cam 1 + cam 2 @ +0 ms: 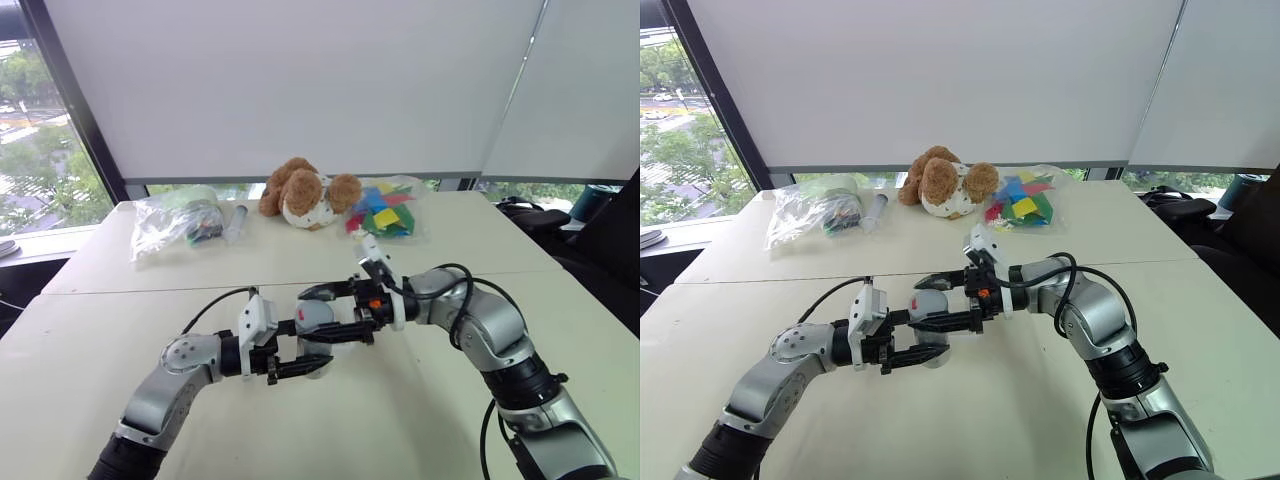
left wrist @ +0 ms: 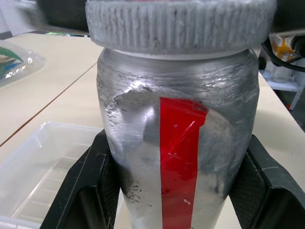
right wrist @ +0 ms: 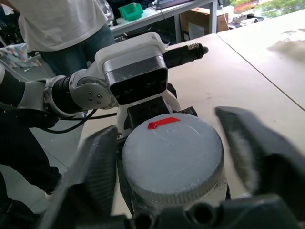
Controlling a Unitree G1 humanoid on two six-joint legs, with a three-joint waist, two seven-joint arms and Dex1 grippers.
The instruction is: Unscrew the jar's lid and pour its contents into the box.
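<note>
Next, I set the grey lid down on the table, placing it on my right gripper's side of the clear box (image 1: 441, 338).
My left gripper (image 1: 318, 358) is shut on the jar (image 2: 176, 143), a silvery cylinder with a red vertical stripe, and holds it upright above the table. The grey ribbed lid (image 3: 171, 152) sits on top of the jar, with a small red mark on its flat face. My right gripper (image 3: 167, 126) reaches in from the other side and straddles the lid; one finger lies against the rim and the other stands a little off it, so it is open. The clear box (image 2: 47, 129) lies on the table just beside and below the jar. The contents are hidden inside the jar.
At the table's far edge sit a brown plush dog (image 1: 305, 192), a bag of coloured blocks (image 1: 385, 212), a clear bag of items (image 1: 175, 222) and a small tube (image 1: 237, 222). A person (image 3: 57, 24) stands behind my left arm.
</note>
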